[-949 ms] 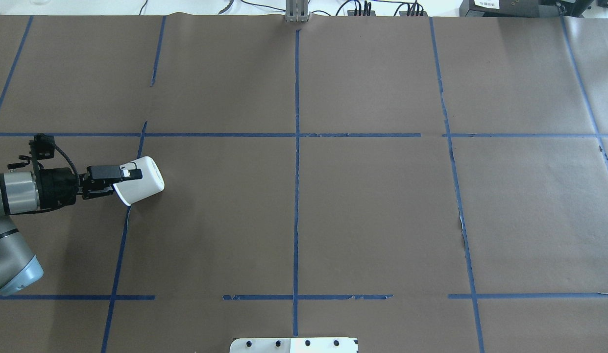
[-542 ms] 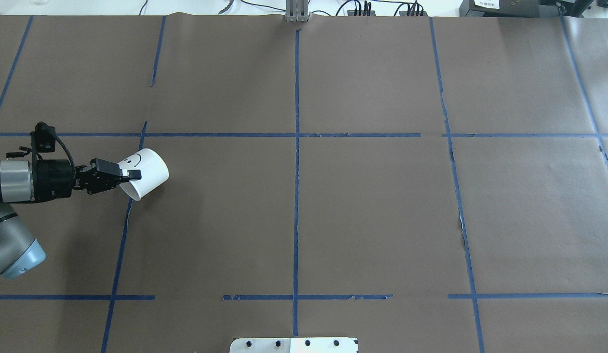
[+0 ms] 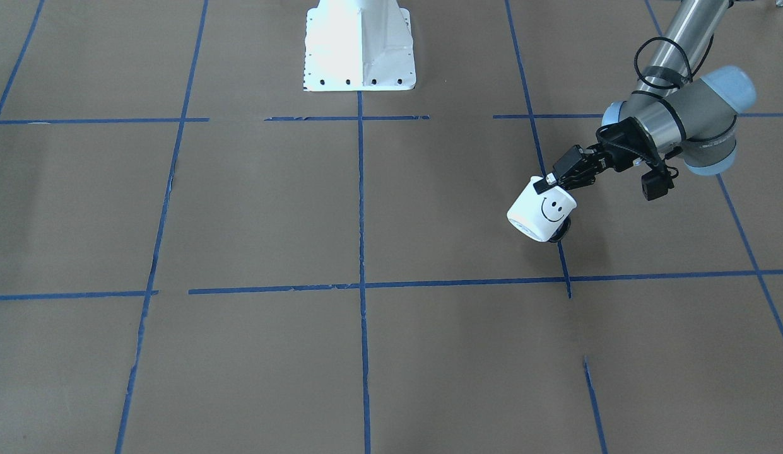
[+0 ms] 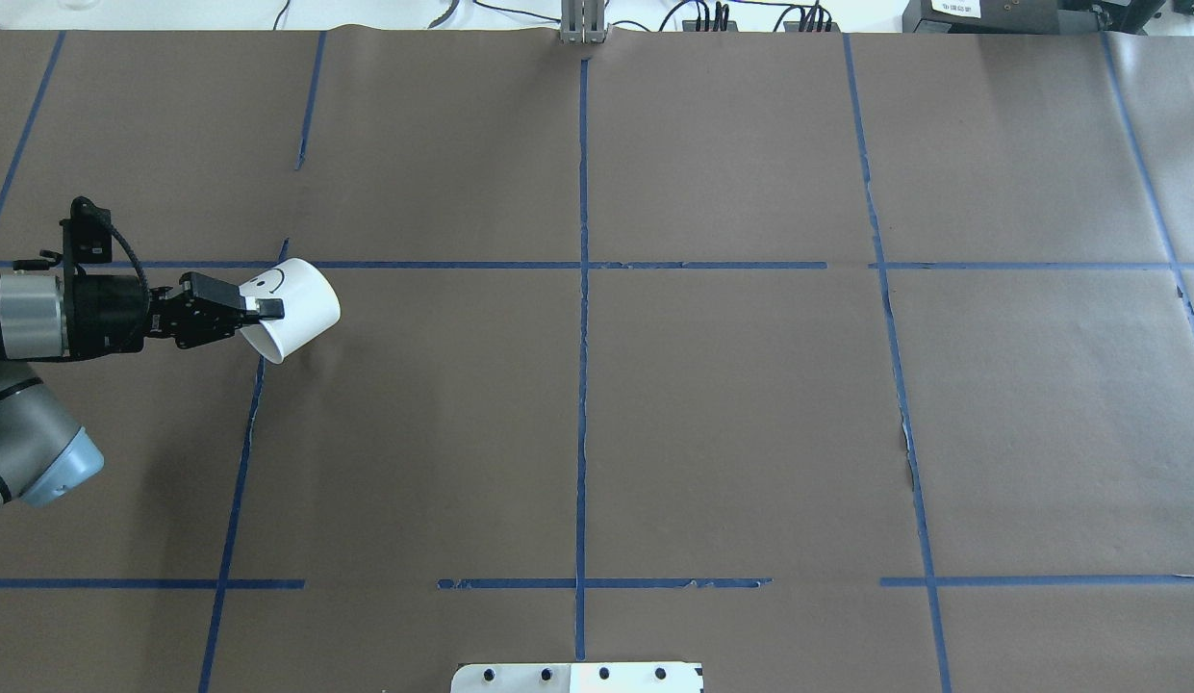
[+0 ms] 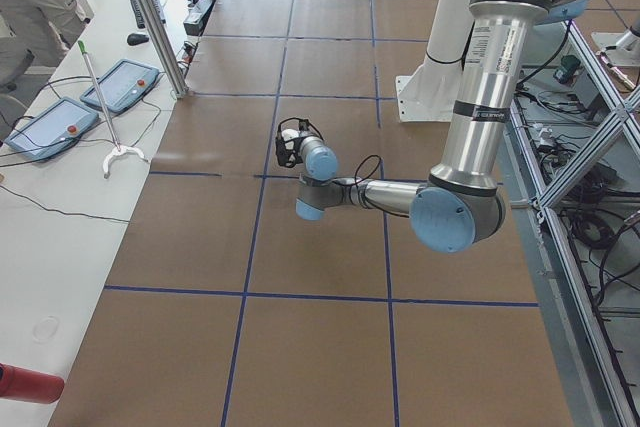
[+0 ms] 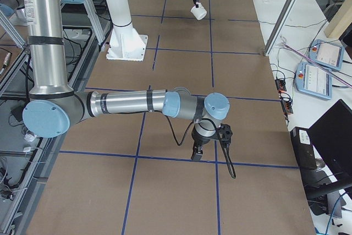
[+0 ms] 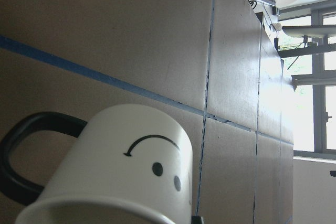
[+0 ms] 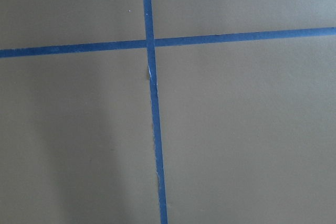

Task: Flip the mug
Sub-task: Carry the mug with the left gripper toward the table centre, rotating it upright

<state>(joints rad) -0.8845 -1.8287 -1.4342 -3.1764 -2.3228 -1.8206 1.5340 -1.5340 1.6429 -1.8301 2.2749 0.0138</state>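
The white mug, now hanging tilted above the brown table, will be let go by my left gripper on the middle blue tape line (image 3: 359, 215) below the white robot base plate.
The white mug (image 4: 303, 306) with a black smiley face hangs tilted above the brown table at the left, its open rim toward my left gripper (image 4: 262, 309) and its base pointing away. The left gripper is shut on the mug's rim. The front-facing view shows the mug (image 3: 542, 211) clear of the table, with its black handle underneath and the gripper (image 3: 546, 183) on its upper edge. The left wrist view shows the mug (image 7: 121, 171) and its handle (image 7: 23, 150) close up. My right gripper (image 6: 197, 155) shows only in the exterior right view, so I cannot tell whether it is open or shut.
Blue tape lines (image 4: 582, 289) split the brown paper-covered table into squares. The white robot base plate (image 4: 577, 677) sits at the near middle edge. Control pendants (image 5: 120, 85) lie on the white side table beyond the far edge.
The left gripper has carried the mug away from the robot toward the cross tape line and turned it, so the smiley face now shows on top.
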